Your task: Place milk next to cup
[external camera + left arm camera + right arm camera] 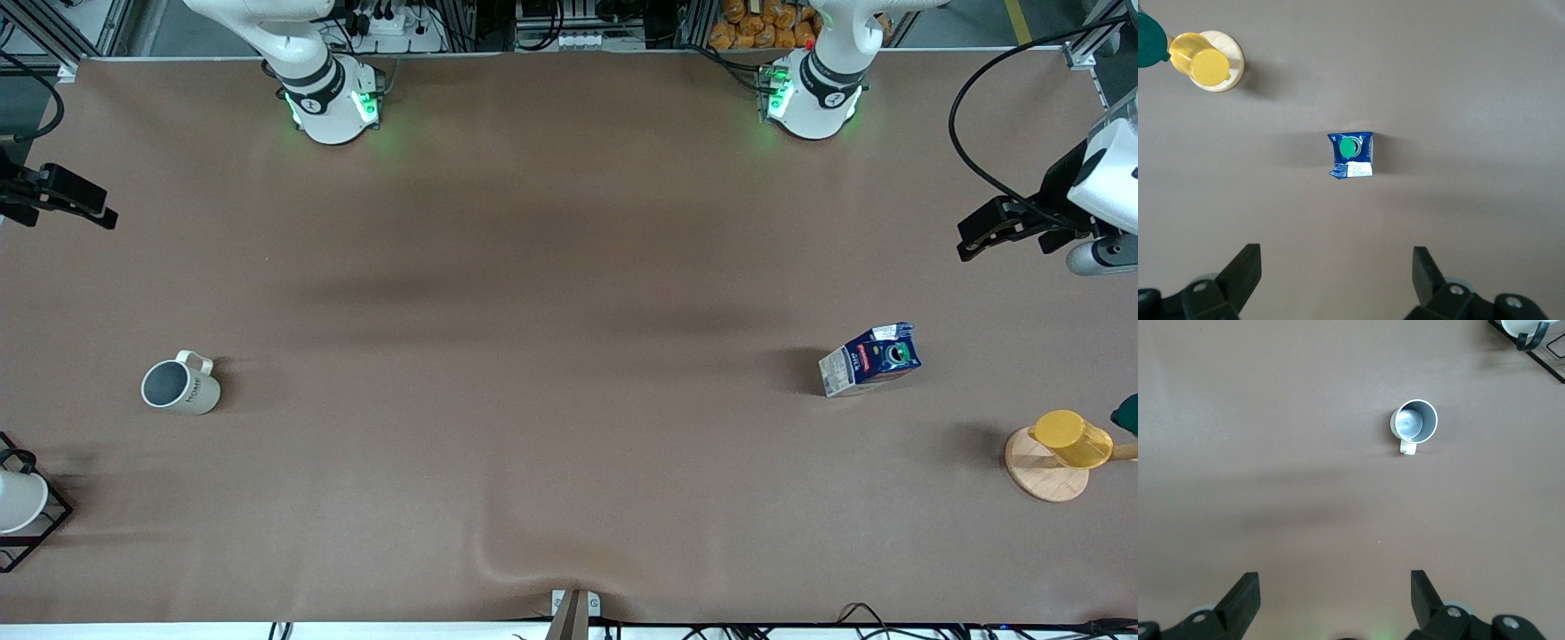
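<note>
Next, I bring the fingers of my left gripper to both sides beside the green cap and close them on the top of the milk [893, 343] [1351, 159].
The milk [871, 358], a small dark blue carton with white sides and a green cap, stands on the brown table toward the left arm's end. It also shows in the left wrist view [1351, 155]. The cup [180, 385], a beige-white mug with a dark grey inside, stands toward the right arm's end, far from the milk. It also shows in the right wrist view [1414, 422]. My left gripper [978, 233] [1336, 257] is open and empty, high over the table's left arm end. My right gripper [93, 206] [1335, 580] is open and empty, high over the right arm end.
A yellow cup [1071, 437] lies on a round wooden stand [1045, 476] nearer the front camera than the milk, with a dark green thing [1127, 413] beside it. A plain white cup in a black wire frame [18, 500] stands nearer the camera than the mug.
</note>
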You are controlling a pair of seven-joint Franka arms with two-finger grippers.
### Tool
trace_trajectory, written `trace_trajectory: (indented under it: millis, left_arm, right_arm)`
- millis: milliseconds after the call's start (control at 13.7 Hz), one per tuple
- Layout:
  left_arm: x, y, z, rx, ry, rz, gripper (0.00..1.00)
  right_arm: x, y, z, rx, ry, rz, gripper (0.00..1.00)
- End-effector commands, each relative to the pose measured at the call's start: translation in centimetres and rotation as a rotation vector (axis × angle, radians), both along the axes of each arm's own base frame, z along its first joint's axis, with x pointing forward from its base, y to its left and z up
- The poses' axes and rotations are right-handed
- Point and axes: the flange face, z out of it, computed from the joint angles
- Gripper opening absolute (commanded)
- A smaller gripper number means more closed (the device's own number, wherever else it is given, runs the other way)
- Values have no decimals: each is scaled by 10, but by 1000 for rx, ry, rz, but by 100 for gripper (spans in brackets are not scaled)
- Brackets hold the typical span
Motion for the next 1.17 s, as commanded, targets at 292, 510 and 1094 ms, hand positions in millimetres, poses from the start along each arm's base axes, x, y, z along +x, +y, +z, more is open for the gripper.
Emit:
trace_trajectory:
  millis: [292,510,1094]
  left_arm:
    - [8,7,-6,-7,23,-13,100]
    - [22,12,-30,-9,56,-30,100]
    - [53,10,-78,-76,60,1,100]
  right_arm:
    - [-1,-3,0,-16,2,-8,100]
    - [-1,-4,-1,-16,5,-10,100]
    - [7,-11,-24,-12,48,-25,100]
